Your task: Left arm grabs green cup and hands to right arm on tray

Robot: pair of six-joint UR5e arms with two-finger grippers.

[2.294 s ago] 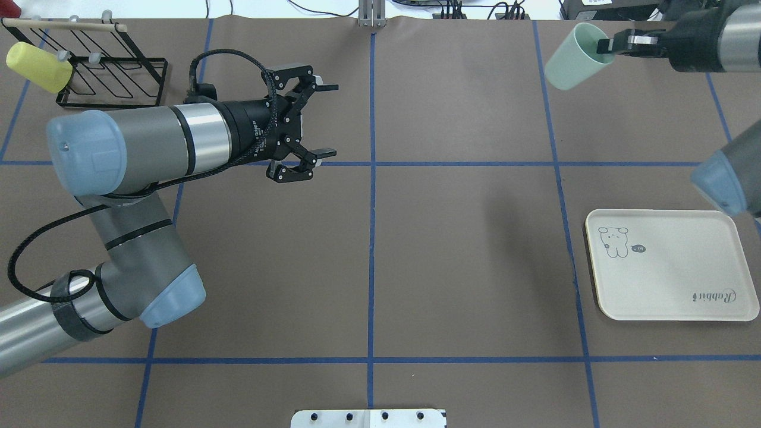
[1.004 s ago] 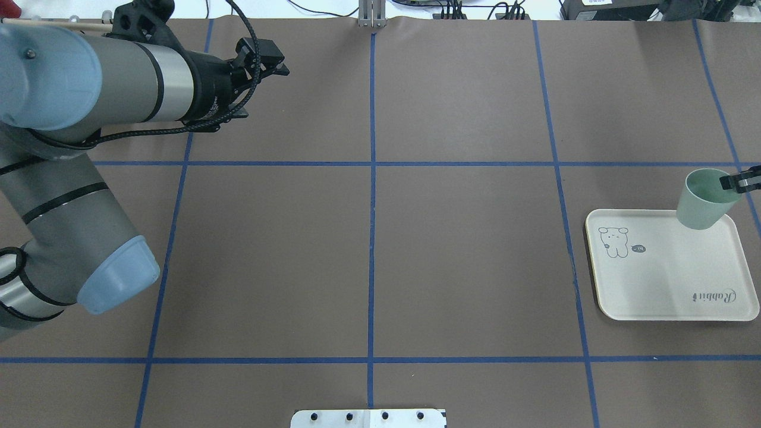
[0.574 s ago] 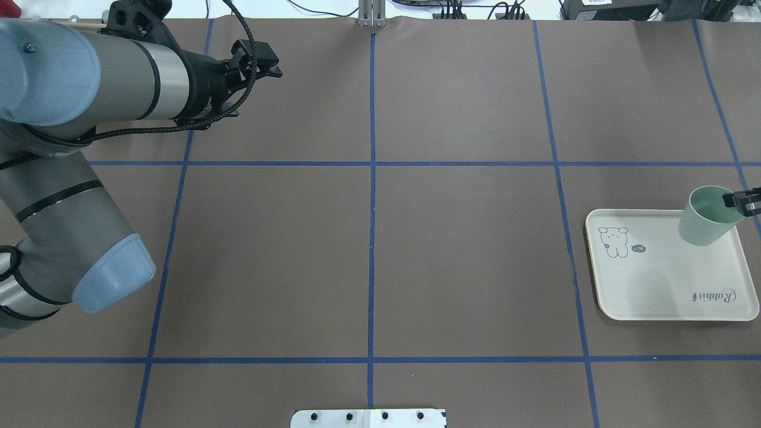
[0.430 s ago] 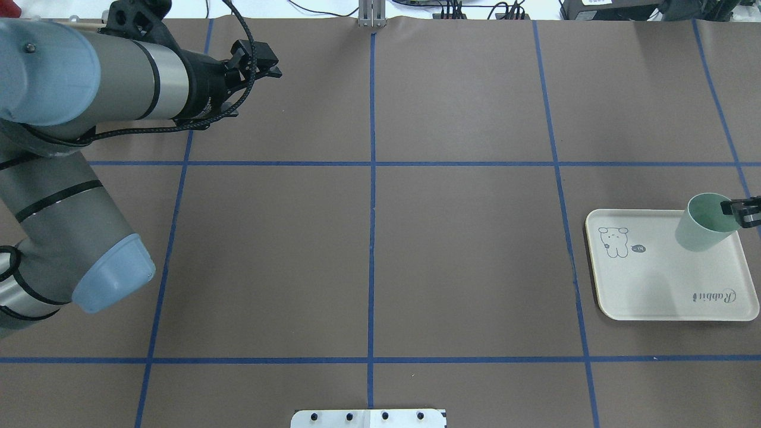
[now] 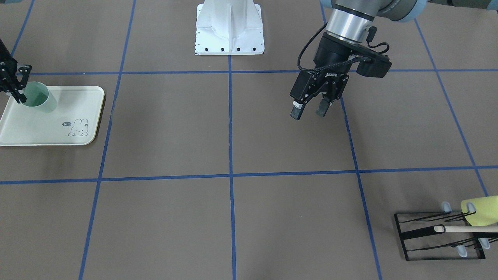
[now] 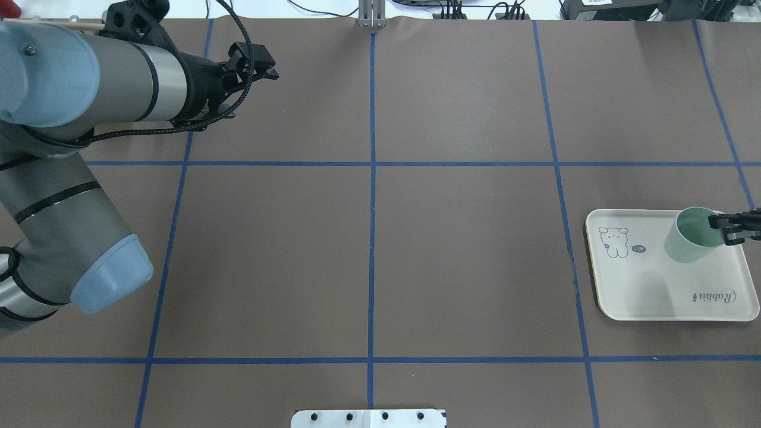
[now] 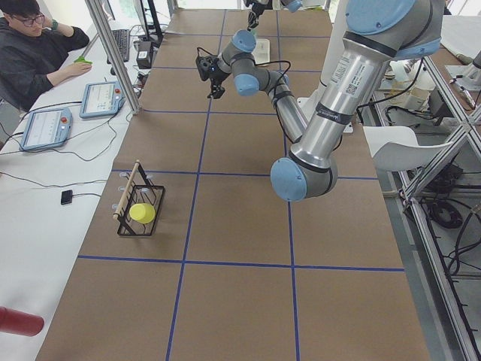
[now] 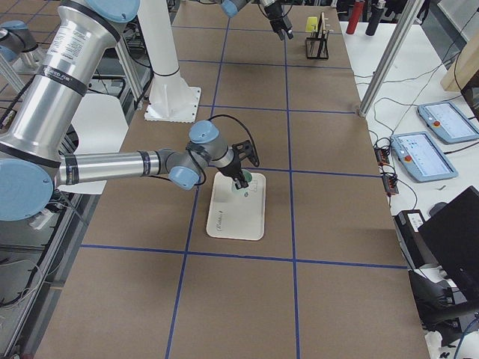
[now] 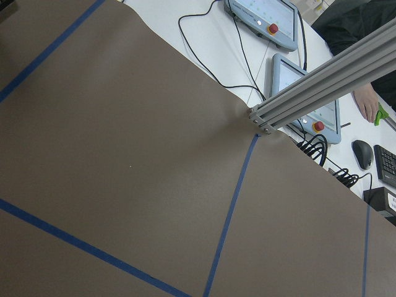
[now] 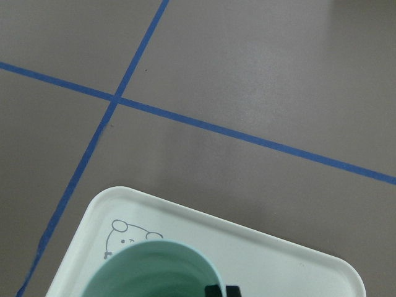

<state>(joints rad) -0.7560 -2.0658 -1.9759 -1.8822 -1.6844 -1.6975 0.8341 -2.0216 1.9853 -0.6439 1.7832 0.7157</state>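
Observation:
My right gripper has the mint-green cup, now tilted over the cream tray, to put down. Next, I set it on the cream tray (image 5: 50, 115), next to the bunny drawing.
The pale mint-green cup (image 6: 689, 235) hangs tilted over the far right part of the cream tray (image 6: 654, 297). My right gripper (image 6: 729, 228) is shut on its rim, one finger inside. I cannot tell whether the cup's base touches the tray. The front view shows the same cup (image 5: 38, 98), right gripper (image 5: 16, 88) and tray (image 5: 50, 128). The right wrist view shows the cup's rim (image 10: 154, 267) over the tray (image 10: 272, 247). My left gripper (image 6: 263, 63) is open and empty at the far left, above the table; it also shows in the front view (image 5: 309, 111).
A black wire rack (image 5: 439, 237) holding a yellow-green cup (image 5: 480, 212) stands at the table's far left corner, hidden behind my left arm in the overhead view. The white robot base (image 5: 229, 29) is at the near edge. An operator (image 7: 30, 53) sits beyond the table.
My right gripper carried the green cup from high at the far right down over the tray. My left arm drew back to the far left and its wrist turned.

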